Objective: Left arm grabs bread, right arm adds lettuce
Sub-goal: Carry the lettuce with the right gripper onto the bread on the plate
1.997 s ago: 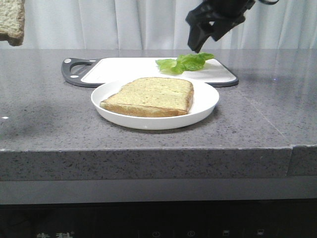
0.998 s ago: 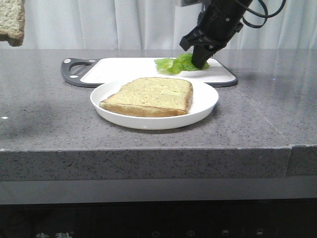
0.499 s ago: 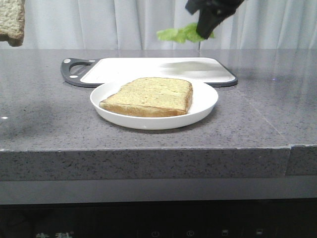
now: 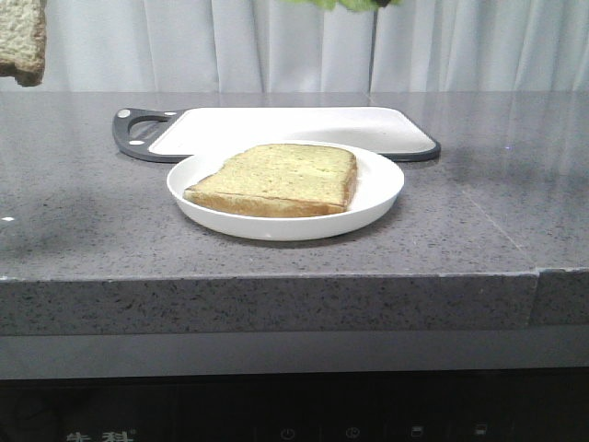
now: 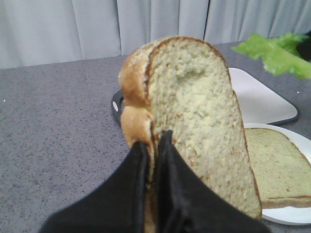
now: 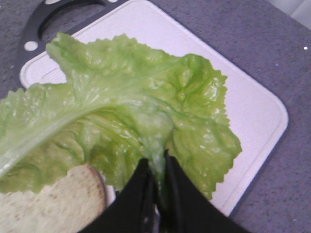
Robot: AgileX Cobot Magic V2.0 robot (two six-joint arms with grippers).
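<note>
I will release the lettuce, now held high above the cutting board, from my right gripper on top of the flat slice on the white plate (image 4: pixel 290 164) (image 6: pixel 43 194).
My left gripper (image 5: pixel 154 138) is shut on the bread (image 5: pixel 194 107), a thick slice with a golden-brown crust, held upright in the air. In the front view the bread (image 4: pixel 20 41) shows at the top left corner and the left gripper is out of frame. My right gripper (image 6: pixel 155 162) is shut on the lettuce (image 6: pixel 121 97), a bright green crinkled leaf held high above the cutting board (image 6: pixel 243 111). In the front view only the lettuce's lower edge (image 4: pixel 336 4) shows at the top edge. The lettuce also shows in the left wrist view (image 5: pixel 279 53).
A white plate (image 4: pixel 377 198) sits in the middle of the grey counter with a thinner, flat slice (image 4: pixel 281 177) on it. Behind it lies the white cutting board (image 4: pixel 276 124) with a dark rim and handle. The counter's front edge runs below the plate.
My right gripper came down onto the lettuce on the cutting board, closed on it and lifted it up to the top edge of the front view. The bread has stayed still.
</note>
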